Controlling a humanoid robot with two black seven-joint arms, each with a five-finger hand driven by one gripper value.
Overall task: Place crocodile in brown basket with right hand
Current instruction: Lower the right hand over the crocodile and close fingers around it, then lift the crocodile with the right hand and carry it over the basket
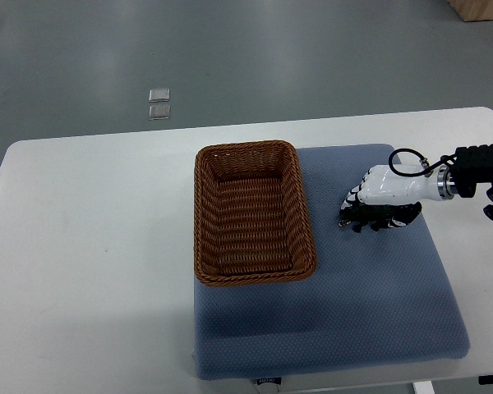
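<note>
Next, my right gripper sets the crocodile free inside the far half of the brown basket (241, 195), letting go of it there.
A brown wicker basket (255, 212) stands on the left part of a blue mat (370, 304), and nothing lies inside it. To its right, a dark toy crocodile (378, 218) lies on the mat. My right hand (370, 201), white with dark fingers, comes in from the right edge and sits on top of the crocodile with its fingers curled over the toy. Most of the crocodile is hidden beneath the hand; only its dark underside and legs show. The toy still looks to be touching the mat. No left arm shows.
The mat lies on a white table (82, 263). Grey floor lies beyond the far edge, with two small clear squares (158, 103) on it. A cardboard box corner (481, 8) shows at the top right.
</note>
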